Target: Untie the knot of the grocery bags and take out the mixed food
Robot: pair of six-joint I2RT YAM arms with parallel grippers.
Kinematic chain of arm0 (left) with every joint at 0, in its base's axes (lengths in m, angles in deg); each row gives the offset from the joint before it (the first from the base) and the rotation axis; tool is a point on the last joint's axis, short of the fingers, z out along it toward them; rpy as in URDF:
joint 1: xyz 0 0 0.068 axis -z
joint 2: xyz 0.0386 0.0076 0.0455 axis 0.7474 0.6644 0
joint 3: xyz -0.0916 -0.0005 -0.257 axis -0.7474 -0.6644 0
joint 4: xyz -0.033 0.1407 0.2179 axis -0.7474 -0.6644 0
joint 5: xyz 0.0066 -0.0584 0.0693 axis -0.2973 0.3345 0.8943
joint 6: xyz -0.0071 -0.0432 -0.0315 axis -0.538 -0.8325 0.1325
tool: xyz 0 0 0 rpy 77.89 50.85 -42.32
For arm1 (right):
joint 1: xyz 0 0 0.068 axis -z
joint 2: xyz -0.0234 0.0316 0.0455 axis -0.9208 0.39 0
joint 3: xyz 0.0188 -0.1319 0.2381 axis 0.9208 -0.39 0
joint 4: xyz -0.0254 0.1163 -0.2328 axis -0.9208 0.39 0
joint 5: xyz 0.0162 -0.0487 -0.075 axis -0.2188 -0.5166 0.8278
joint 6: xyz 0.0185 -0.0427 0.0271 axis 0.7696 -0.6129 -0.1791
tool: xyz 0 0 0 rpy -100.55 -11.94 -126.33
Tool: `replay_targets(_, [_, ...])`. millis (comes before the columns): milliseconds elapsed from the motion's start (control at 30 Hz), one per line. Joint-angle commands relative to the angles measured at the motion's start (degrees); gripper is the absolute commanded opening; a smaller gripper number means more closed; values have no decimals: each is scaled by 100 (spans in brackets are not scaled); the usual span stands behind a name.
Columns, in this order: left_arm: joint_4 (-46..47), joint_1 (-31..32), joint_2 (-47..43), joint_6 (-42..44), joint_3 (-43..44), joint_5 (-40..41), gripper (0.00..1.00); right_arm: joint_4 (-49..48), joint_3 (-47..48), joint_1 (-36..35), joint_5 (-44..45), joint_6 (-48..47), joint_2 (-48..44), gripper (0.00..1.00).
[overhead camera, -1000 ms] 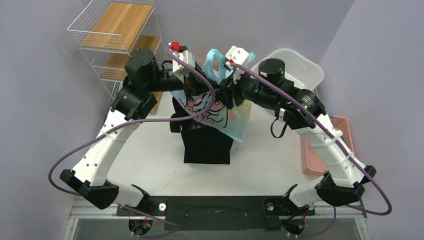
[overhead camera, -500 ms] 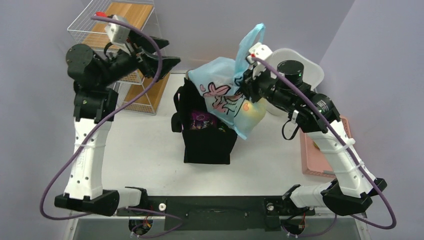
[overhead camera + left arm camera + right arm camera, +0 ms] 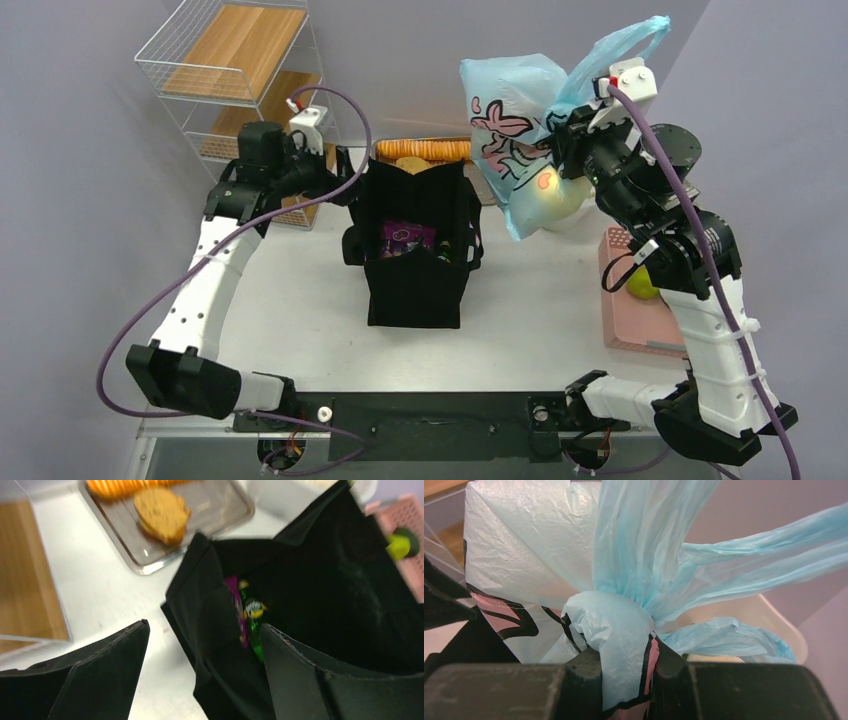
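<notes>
My right gripper is holding the pale blue plastic bag and will let go of it on the table [image 3: 445, 270] where the black tote stands, before the tray.
My right gripper [image 3: 572, 128] [image 3: 626, 666] is shut on the pale blue plastic bag [image 3: 512, 135], pinching it just under the knot [image 3: 616, 617]. The bag hangs in the air, above and to the right of the black tote [image 3: 415, 270], and its handles [image 3: 628, 40] stick upward. Something round and yellow [image 3: 545, 190] shows through its lower part. My left gripper [image 3: 348, 188] [image 3: 205, 630] stands open at the tote's left rim with nothing in it. Inside the tote lie a purple packet [image 3: 233, 602] [image 3: 404, 238] and a green bottle [image 3: 254, 625].
A metal tray [image 3: 220, 510] behind the tote carries a long orange sliced loaf [image 3: 432, 150] and a brown bread [image 3: 161, 512]. A pink basket [image 3: 628, 325] at the right holds a green-yellow item [image 3: 643, 285]. A wire shelf [image 3: 232, 75] stands at the back left.
My left gripper opened, let go of the blue bag, swung off to the left and came back to the tote's rim. My right gripper closed on the bag and lifted it up and right, out of the tote.
</notes>
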Motion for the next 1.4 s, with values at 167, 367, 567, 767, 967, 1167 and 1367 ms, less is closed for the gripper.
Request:
replay_targets(167, [-411,631,297,248,-728,224,80,-476,-369,135,624,-75,-361,0])
replay_targets(367, [-1608,382,-11,732,-610,244,0,-457,-670,153,701,-82,-524,0])
replay_targets(567, [-3373,-753,-595,1849,-293,429,0,-571,-1844,200,538,-16,-975,0])
replay_targets(767, [-4092,-3203,-332,3170,231,250,0,-567,-2574,203,391,-31,-1133,0])
replay_targets(967, [-4122,-5140,652,4240,1130,227,0,-508,-2945,199,41,-81,-1131,0])
replay_targets(1167, [-4086,-6035,1398,4569,1816,199,0,-506,-3179,181,-274,-247,-1057,0])
replay_targets(1367, [-4021,-6077,1445,4552,2205,276,39,-645,-3326,-1,-546,-366,-899,0])
